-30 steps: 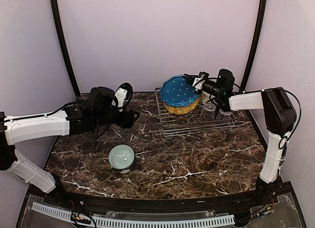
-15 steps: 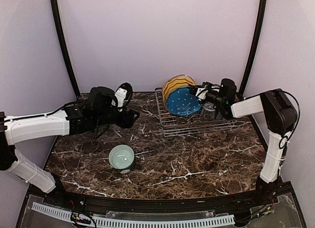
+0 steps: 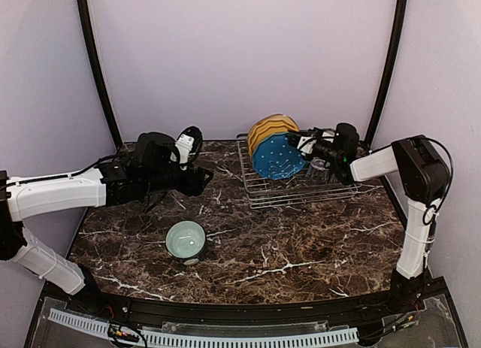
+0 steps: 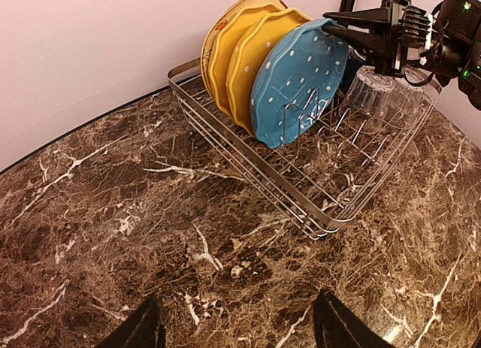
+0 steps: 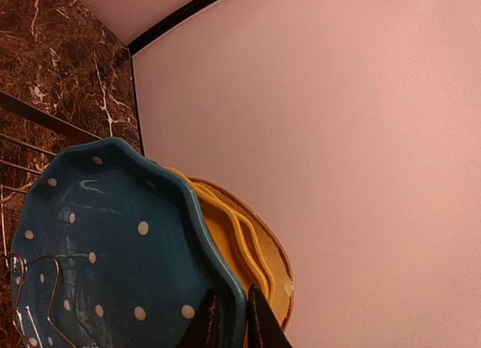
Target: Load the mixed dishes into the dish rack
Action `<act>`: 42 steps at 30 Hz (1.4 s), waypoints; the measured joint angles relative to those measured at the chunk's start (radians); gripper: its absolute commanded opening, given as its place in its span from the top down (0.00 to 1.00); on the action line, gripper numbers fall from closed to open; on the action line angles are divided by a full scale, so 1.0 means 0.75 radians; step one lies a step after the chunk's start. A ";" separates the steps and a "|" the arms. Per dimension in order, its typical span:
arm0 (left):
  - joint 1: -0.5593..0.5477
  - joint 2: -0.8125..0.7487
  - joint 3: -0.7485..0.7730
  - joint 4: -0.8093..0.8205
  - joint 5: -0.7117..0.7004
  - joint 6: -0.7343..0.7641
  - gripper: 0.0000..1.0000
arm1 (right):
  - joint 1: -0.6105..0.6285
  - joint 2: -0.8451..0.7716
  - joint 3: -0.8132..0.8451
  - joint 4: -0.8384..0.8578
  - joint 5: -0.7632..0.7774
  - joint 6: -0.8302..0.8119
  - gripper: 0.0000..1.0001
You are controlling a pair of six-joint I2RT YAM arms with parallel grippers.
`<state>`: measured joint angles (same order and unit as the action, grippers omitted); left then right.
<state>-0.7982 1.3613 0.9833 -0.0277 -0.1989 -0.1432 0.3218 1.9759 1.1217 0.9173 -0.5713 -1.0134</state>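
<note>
My left gripper needs to close next on the far rim (image 3: pixel 173 227) of the mint-green bowl, because that bowl still sits stacked in another bowl outside the dish rack.
The blue dotted plate (image 3: pixel 276 157) (image 4: pixel 297 81) (image 5: pixel 98 250) stands upright in the silver dish rack (image 3: pixel 301 189) (image 4: pixel 301 198), leaning against two yellow plates (image 4: pixel 252 55) (image 5: pixel 248 250). My right gripper (image 3: pixel 297 140) (image 4: pixel 334 25) (image 5: pixel 231 307) is shut on the blue plate's upper rim, one finger on each face. A clear glass tumbler (image 4: pixel 372 92) sits upside down in the rack to the right of the plates. The mint-green bowl (image 3: pixel 186 239) rests stacked in another bowl on the marble nearer me. My left gripper (image 3: pixel 204 179) (image 4: pixel 233 322) hovers open above bare marble, left of the rack, holding nothing.
The marble table (image 3: pixel 301 243) is closed in by pale walls with black posts at the back corners. The rack stands at the back right. The right arm (image 3: pixel 376 158) reaches over the rack's right end.
The right gripper swung the blue plate from a tilted pose above the rack down to upright in front of the yellow plates. The left arm and the bowl stayed put.
</note>
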 measured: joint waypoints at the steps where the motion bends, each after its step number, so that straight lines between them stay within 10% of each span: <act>1: 0.000 0.000 0.000 -0.001 0.000 0.000 0.34 | 0.001 0.010 0.002 0.014 0.015 -0.003 0.82; 20: 0.020 0.000 0.013 -0.212 0.015 -0.029 0.33 | 0.070 -0.122 -0.101 -0.004 0.183 0.035 0.22; 25: 0.060 -0.001 0.043 -0.374 0.046 -0.086 0.33 | 0.150 -0.312 -0.242 -0.039 0.315 0.111 0.19; 42: 0.104 0.115 0.032 -0.708 0.290 -0.156 0.58 | 0.312 -0.719 -0.159 -0.993 0.236 0.640 0.01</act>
<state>-0.7200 1.4479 1.0069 -0.5583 0.0189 -0.2604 0.5556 1.4368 1.0023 0.1722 -0.3943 -0.5331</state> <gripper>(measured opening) 0.439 0.987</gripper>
